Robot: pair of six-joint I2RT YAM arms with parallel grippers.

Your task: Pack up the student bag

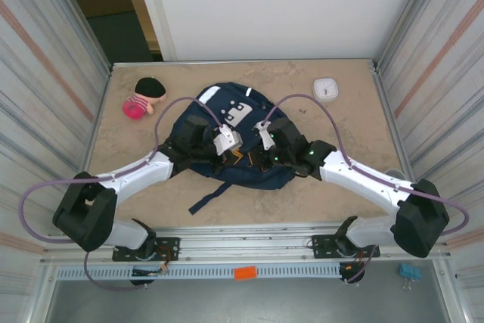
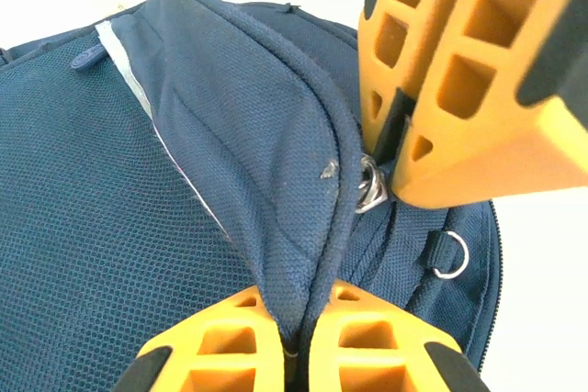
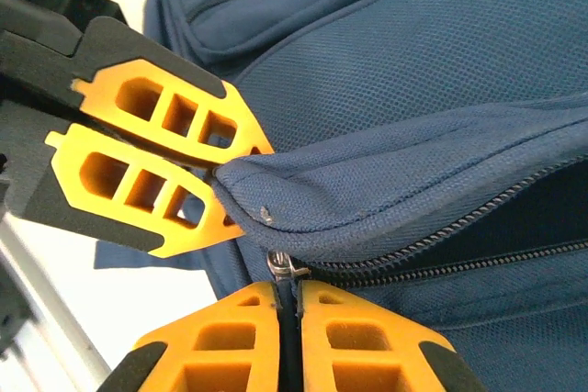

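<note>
Next, I take the pull tab nearer its loose end [image 2: 399, 118] before pulling, since my right gripper pinches it close against the zipper slider under the bag's flap.
The student bag [image 1: 227, 107] is a navy-blue backpack lying flat in the middle of the table. Both grippers meet over its near half. My left gripper [image 2: 296, 305] is shut on a raised fold of the bag's fabric beside the zip. The right gripper [image 3: 288, 293] is shut on the dark pull tab of the metal zipper slider [image 3: 287, 266]. Past the slider, the zipper [image 3: 441, 245] gapes a little, showing dark inside. In the right wrist view, the left arm's orange fingers [image 3: 156, 149] pinch the flap just above the slider. In the left wrist view, the right arm's fingers [image 2: 459, 71] sit over it.
A small doll [image 1: 144, 97] in pink with dark hair lies at the back left. A white square object [image 1: 326, 88] sits at the back right. A loose bag strap [image 1: 212, 196] trails toward the table's near edge. Metal walls close in both sides.
</note>
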